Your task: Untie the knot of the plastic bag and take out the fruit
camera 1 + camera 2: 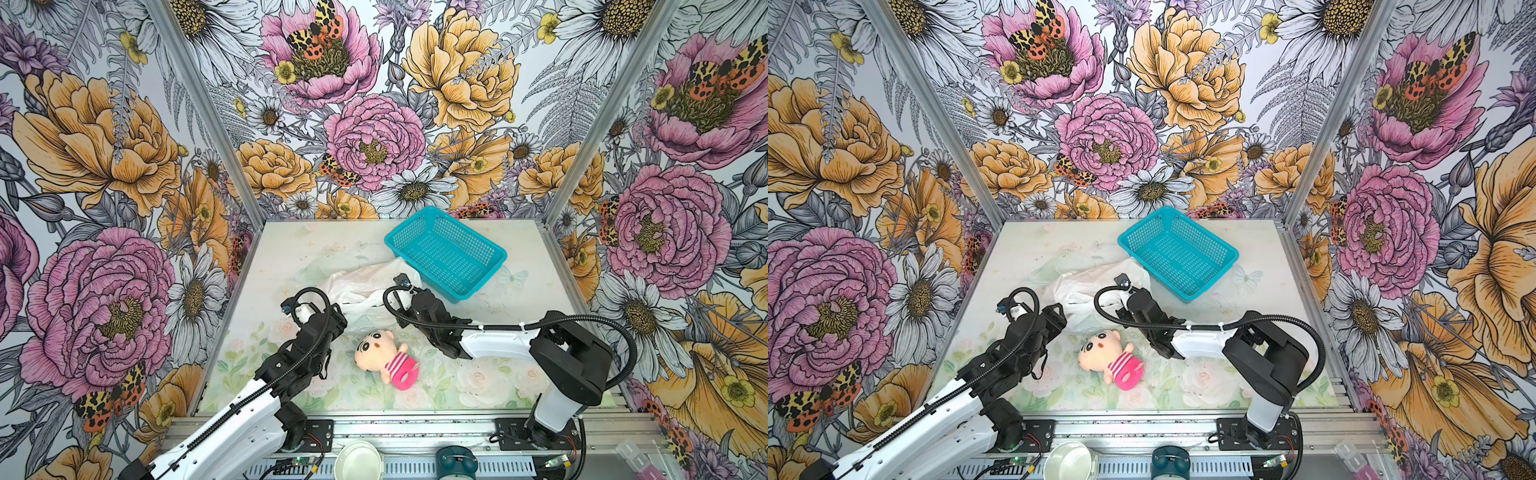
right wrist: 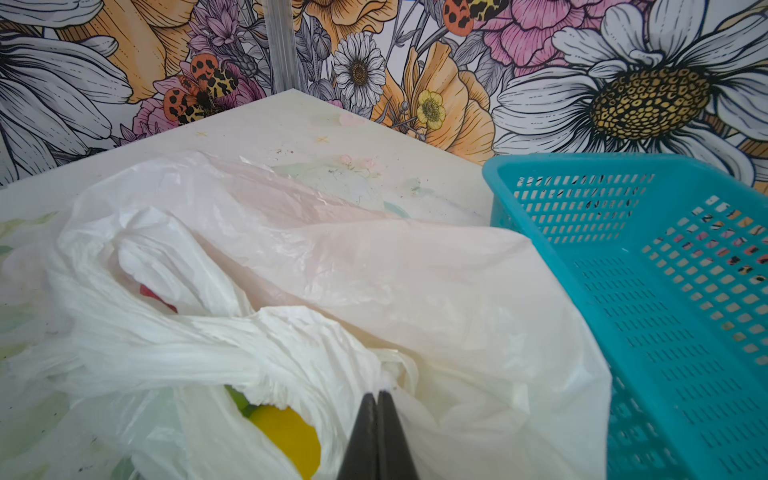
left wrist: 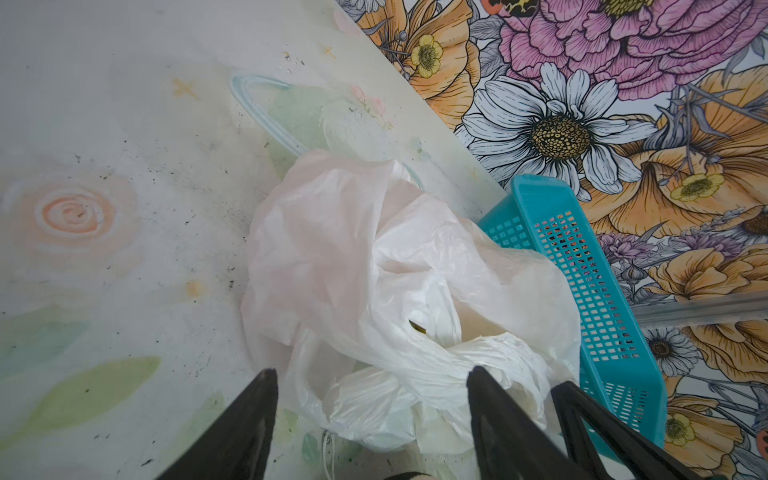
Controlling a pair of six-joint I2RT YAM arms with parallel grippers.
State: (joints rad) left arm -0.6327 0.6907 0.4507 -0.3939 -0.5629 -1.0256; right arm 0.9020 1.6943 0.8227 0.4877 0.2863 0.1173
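The fold beside the bag's twisted piece of plastic is all that my right gripper pinches, so I should open it and take the twisted piece itself point(image 2: 340, 356) before I pull the knot loose.
The white plastic bag point(image 1: 353, 286) point(image 1: 1079, 282) lies crumpled mid-table, left of the basket. Its knot point(image 2: 257, 345) point(image 3: 469, 353) is a twisted band of plastic on the near side. Fruit shows through gaps: a yellow piece point(image 2: 286, 432), a bit of green point(image 2: 237, 399) and a red patch point(image 2: 153, 293). My left gripper point(image 3: 372, 371) point(image 1: 338, 309) is open, its fingers short of the bag with nothing between them. My right gripper point(image 2: 377, 392) point(image 1: 380, 303) is shut, its tips pinching a fold of the bag beside the knot.
An empty teal mesh basket point(image 1: 446, 251) point(image 3: 598, 291) point(image 2: 665, 270) stands right behind the bag, touching it. A pink-striped plush doll point(image 1: 384, 355) point(image 1: 1108, 357) lies in front of the bag between the arms. Flowered walls close in three sides.
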